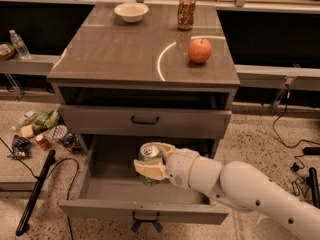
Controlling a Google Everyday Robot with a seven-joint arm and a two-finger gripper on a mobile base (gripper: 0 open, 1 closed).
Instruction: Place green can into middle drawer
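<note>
I have the green can, now hanging above the open drawer, to place in the middle drawer. Next, my gripper sets it down on the middle drawer's bottom, just off centre point(133, 172) toward the snack packets.
The green can point(148, 155), with a silver top and green body, is upright in my gripper point(152, 161), whose cream fingers are shut around it. The white arm reaches in from the lower right. The can is at the open middle drawer point(145, 211), a wide grey box pulled out toward me, with a small dark handle at the centre of its front panel. I cannot tell whether the can's base touches the drawer floor.
The closed drawer point(145, 120) with a black bar handle sits above. On the cabinet top are a white bowl point(131, 11), an orange-brown can point(186, 13) and a red apple point(199, 50). Snack packets point(42, 131) and a black cable point(35, 194) lie on the floor at left.
</note>
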